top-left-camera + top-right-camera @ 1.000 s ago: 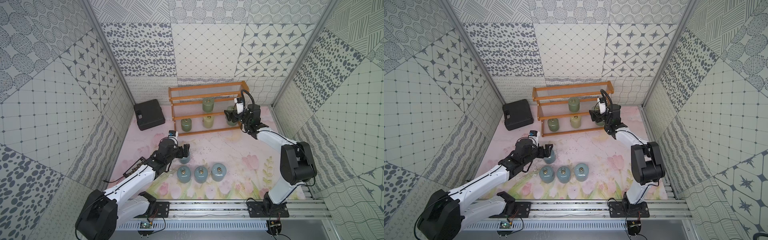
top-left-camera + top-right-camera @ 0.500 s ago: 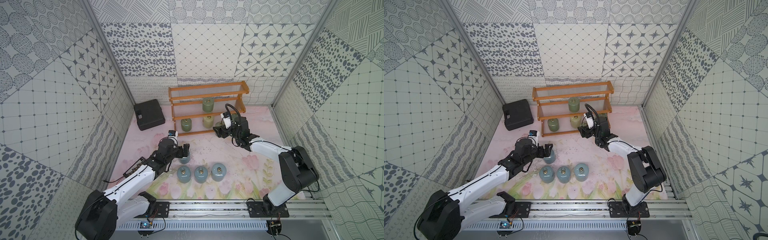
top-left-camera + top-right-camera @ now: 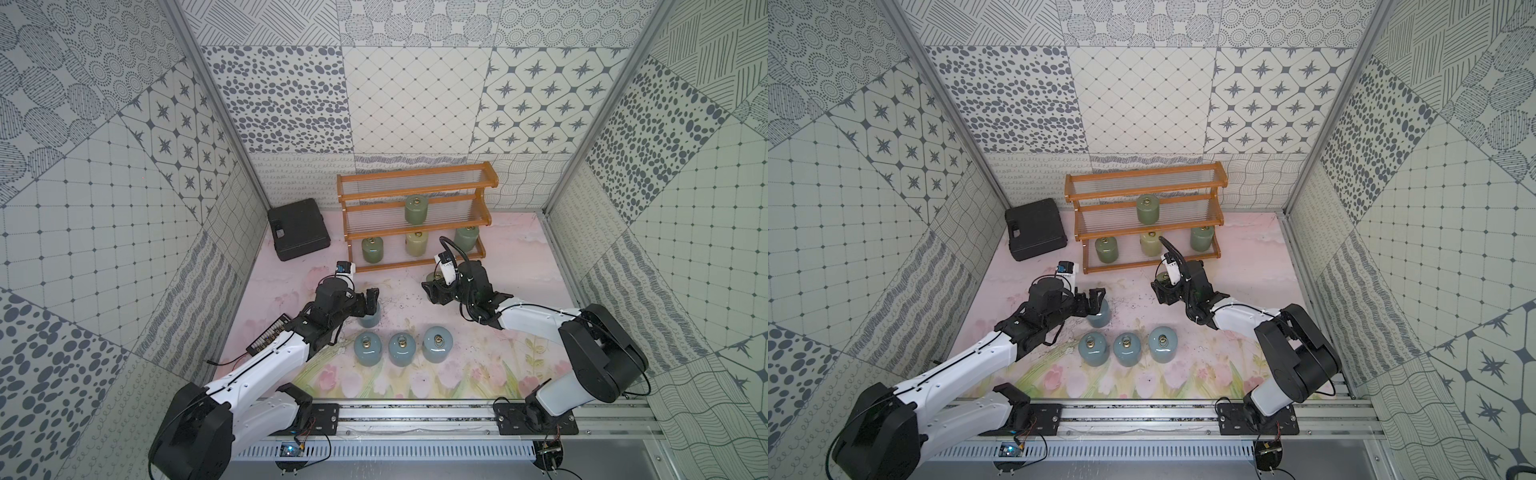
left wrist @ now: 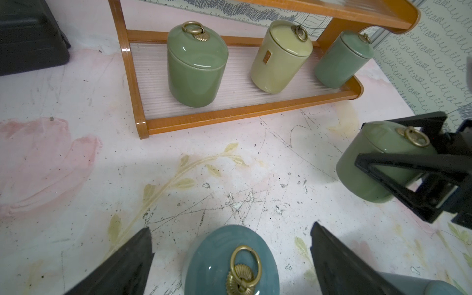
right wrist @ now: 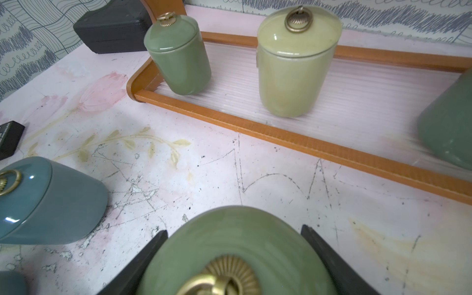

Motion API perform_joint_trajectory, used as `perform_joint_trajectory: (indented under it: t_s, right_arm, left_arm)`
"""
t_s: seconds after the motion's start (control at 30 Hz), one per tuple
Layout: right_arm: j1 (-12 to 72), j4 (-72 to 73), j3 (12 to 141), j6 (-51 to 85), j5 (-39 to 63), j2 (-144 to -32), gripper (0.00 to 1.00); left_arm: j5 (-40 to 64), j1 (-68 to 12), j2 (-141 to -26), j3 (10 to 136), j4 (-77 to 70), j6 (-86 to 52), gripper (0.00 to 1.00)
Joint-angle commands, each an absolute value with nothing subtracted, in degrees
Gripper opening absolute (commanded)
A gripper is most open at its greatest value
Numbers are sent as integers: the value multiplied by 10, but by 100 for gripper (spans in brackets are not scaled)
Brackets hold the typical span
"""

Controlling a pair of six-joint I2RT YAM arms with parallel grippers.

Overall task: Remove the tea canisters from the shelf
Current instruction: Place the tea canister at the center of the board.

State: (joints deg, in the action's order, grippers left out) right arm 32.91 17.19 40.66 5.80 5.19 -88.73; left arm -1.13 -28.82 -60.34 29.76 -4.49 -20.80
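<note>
Next, my right gripper sets the green canister down on the table [image 3: 432, 308], behind the blue canister that is closest to my right arm. The green canister is now low over the table.
The shelf [image 3: 417, 216] [image 3: 1145, 216] stands at the back. A green tea canister [image 3: 416, 210] is on its middle tier. Its bottom tier [image 4: 229, 112] [image 5: 281, 138] holds two green canisters [image 3: 372, 250] [image 3: 466, 238] and a pale yellow one [image 3: 416, 243]. My right gripper [image 3: 432, 291] [image 5: 233, 231] is shut on a green canister [image 5: 237, 255] [image 4: 378, 166], low over the table in front of the shelf. My left gripper [image 3: 370, 301] [image 4: 231, 228] is open, one finger [image 4: 127, 265] on each side of a blue canister [image 4: 231, 263] [image 3: 369, 318] standing on the table. Three blue canisters [image 3: 401, 349] stand in a row nearer the front.
A flat black case [image 3: 298, 235] [image 3: 1036, 228] lies left of the shelf by the wall. A small black box [image 3: 272, 336] lies beside my left arm. Patterned walls enclose the table on three sides, and a rail [image 3: 415, 415] runs along the front.
My right gripper has come away from the shelf's right end, forward and to the left, carrying a green canister. The left arm has not moved.
</note>
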Motion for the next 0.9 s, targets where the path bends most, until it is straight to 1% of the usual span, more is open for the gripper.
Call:
perform_joint_trajectory:
  t_s: [0.0,0.33,0.87]
  right_arm:
    - [341,266,402,77,29,-860,75]
    - [360,310,365,105,18,-873,76]
    - [379,339,349,120,21,-910,76]
  left_arm:
    - [4,-288,-599,295,-50,-209,100]
    - [6,-287,-590,294,-39,-214,100]
    - [8,-287,-585,291,-33,-230,100]
